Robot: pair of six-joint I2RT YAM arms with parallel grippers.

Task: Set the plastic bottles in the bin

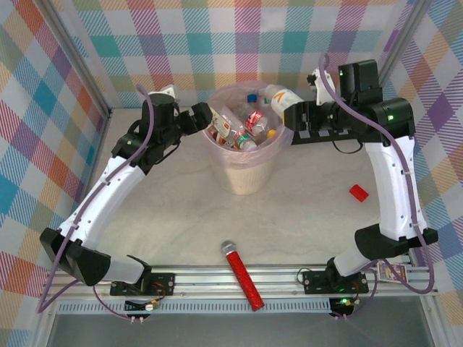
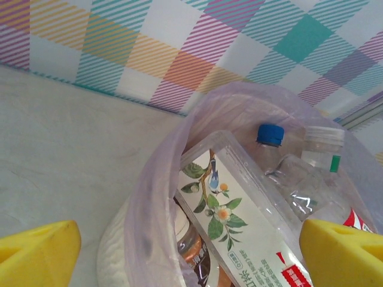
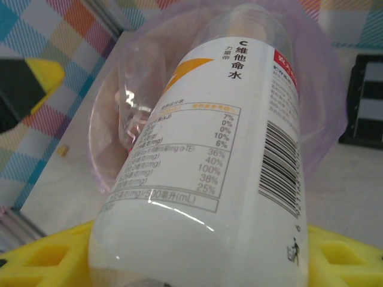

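Next, my right gripper releases the white-labelled bottle inside the bin [image 1: 268, 114], between the red-labelled bottle and the rim on the checkerboard side. That white-labelled bottle is now tilted over the rim.
The cream bin [image 1: 242, 177], lined with a pink bag [image 2: 161, 179], stands mid-table and holds several plastic bottles [image 1: 242, 126]. My left gripper [image 1: 208, 121] hovers at the bin's left rim, open, its yellow fingertips [image 2: 39, 254] far apart. Under it lie a flower-labelled bottle [image 2: 239, 218], a blue-capped bottle [image 2: 269, 136] and a clear bottle [image 2: 320, 146], all inside the bin. My right gripper [image 1: 291, 116] is shut on a white-labelled bottle [image 1: 278, 96], held tilted over the right rim. That bottle [image 3: 203, 155] sits between yellow fingers [image 3: 42, 263], its neck pointing into the bag [image 3: 114, 119].
A long red glittery microphone [image 1: 244, 278] lies near the front rail. A small red object [image 1: 358, 192] rests on the table to the right. A black-and-white checkerboard [image 3: 366, 101] lies to the right of the bin. Plaid walls close in the back and sides.
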